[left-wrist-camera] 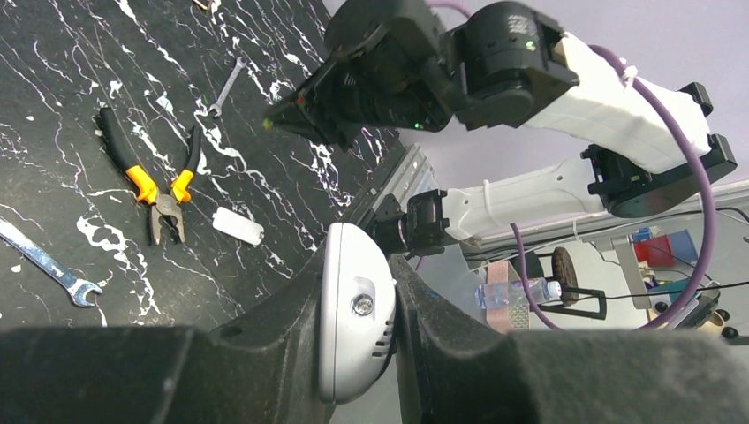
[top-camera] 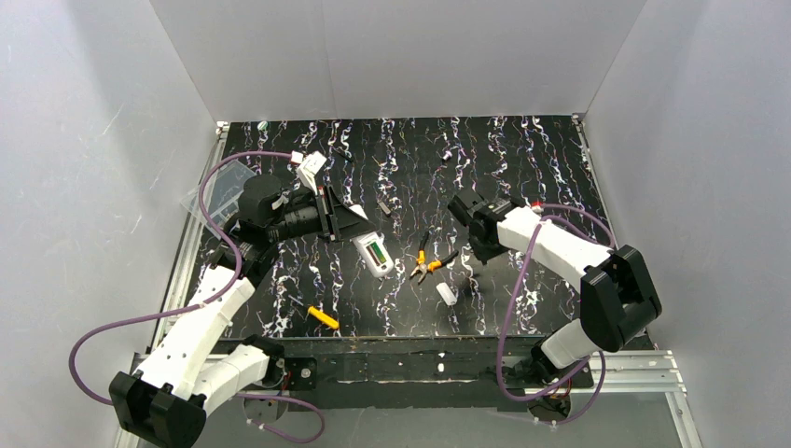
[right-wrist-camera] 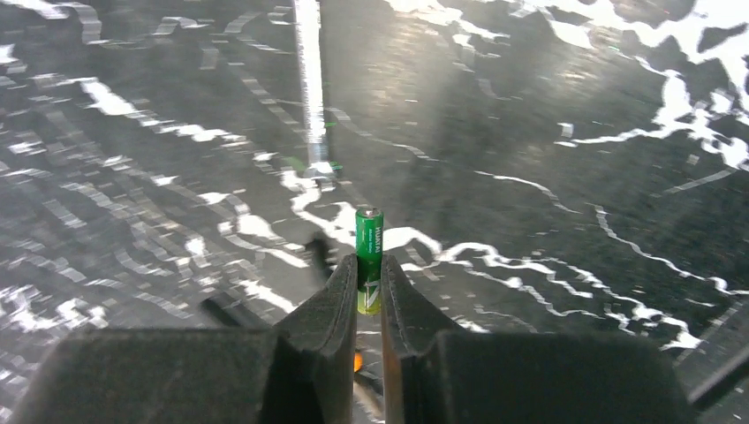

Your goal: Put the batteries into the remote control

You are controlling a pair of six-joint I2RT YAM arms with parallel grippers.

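My right gripper has the battery by its yellow end, so it should lay the battery flat and grab it by the green end (right-wrist-camera: 369, 226) before loading it.
The remote control (top-camera: 374, 254) is a white handset with a green battery in its open compartment, at the table's middle. In the left wrist view its rounded silver-white end (left-wrist-camera: 353, 336) with a small lens sits between the black fingers of my left gripper (left-wrist-camera: 358, 261), which is shut on it. My left gripper (top-camera: 350, 221) reaches the remote from the upper left. My right gripper (right-wrist-camera: 368, 267) is shut on a slim green battery (right-wrist-camera: 368, 237) that stands upright out of the fingertips, above the dark marbled table. In the top view the right gripper (top-camera: 463, 208) hovers right of the remote.
Orange-handled pliers (top-camera: 424, 261) (left-wrist-camera: 159, 187) lie just right of the remote, with a small white cover piece (top-camera: 447, 295) (left-wrist-camera: 238, 226) nearer the front. A yellow-handled tool (top-camera: 322, 317) lies front left. A flat wrench (left-wrist-camera: 49, 267) and a clear box (top-camera: 219, 187) lie further off.
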